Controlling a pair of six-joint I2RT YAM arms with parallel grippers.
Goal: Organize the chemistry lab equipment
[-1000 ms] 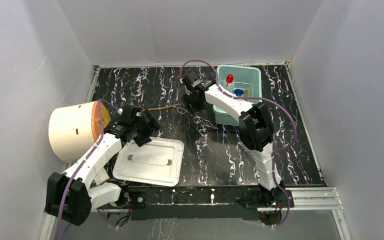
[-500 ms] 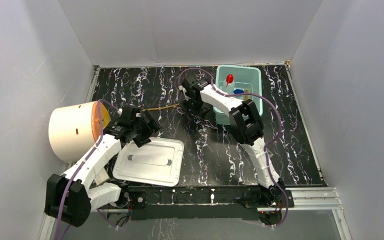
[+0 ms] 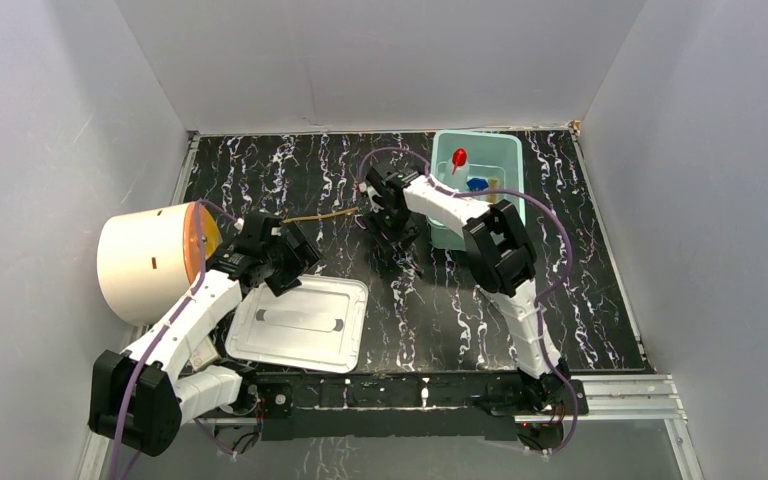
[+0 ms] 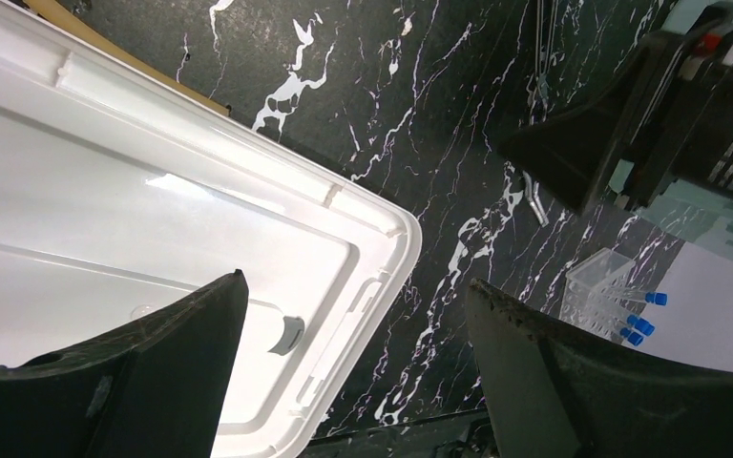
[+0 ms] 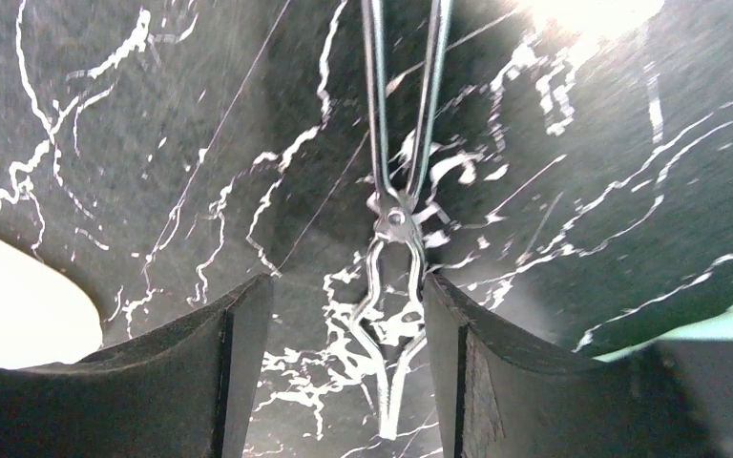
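Observation:
The left gripper should next close on the looped handle end (image 3: 362,221) of the thin metal tool, which is the end away from the tool's narrow points.
The thin metal tool (image 5: 396,239) lies flat on the black marble table, also visible as thin metal tool (image 3: 412,243). My right gripper (image 5: 346,286) is low over it and open, fingers either side, the right finger close against the tool. My right gripper (image 3: 397,226) is left of the teal bin (image 3: 444,236). Inside the bin is the red-capped squeeze bottle (image 3: 458,157), and the blue-capped tubes (image 3: 477,184) are in the clear rack on the table. The clear tube rack (image 4: 603,286) shows in the left wrist view. Amber tubing (image 3: 325,214) lies mid-table. My left gripper (image 4: 355,286) hangs open and empty over the white lid's corner.
A white lid (image 3: 300,322) lies flat at the near left. The large cream cylinder (image 3: 145,262) lies on its side at the left wall, beside my left arm. Grey walls close in the table on three sides.
My right gripper has come toward the near side from beside the bin's corner and down over the metal tool, its jaws narrowing a little. The left arm has not moved.

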